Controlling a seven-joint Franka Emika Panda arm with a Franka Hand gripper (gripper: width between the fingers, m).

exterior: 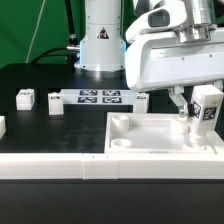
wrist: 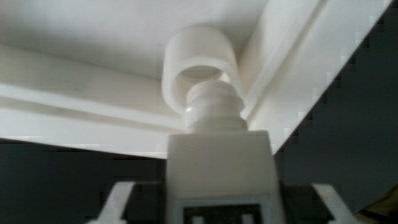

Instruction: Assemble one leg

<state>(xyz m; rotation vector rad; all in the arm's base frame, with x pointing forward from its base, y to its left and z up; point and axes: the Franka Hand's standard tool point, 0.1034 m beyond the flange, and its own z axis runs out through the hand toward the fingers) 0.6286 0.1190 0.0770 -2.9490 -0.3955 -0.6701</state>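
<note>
Next, my gripper lets go of the leg, standing upright in the tray-like part's raised corner socket [exterior: 197, 142] [wrist: 201, 72] below the leg's screw end.
My gripper [exterior: 196, 113] is shut on the leg [exterior: 208, 108], a small white post with a black-and-white tag on its side. It holds the leg upright at the near right corner of the large white tray-like part [exterior: 60, 157]. In the wrist view the leg [wrist: 221, 165] sits between the two fingers [wrist: 121, 203]. Its rounded screw end [wrist: 210, 105] points at the raised round socket [wrist: 199, 55] in the corner of the tray-like part [wrist: 80, 95]. I cannot tell whether the screw end touches the socket.
The marker board [exterior: 100, 97] lies behind the tray-like part. Two more white legs [exterior: 25, 97] [exterior: 56, 103] stand at the exterior view's left, and another white piece [exterior: 2, 126] sits at the left edge. The robot base [exterior: 103, 40] stands at the back.
</note>
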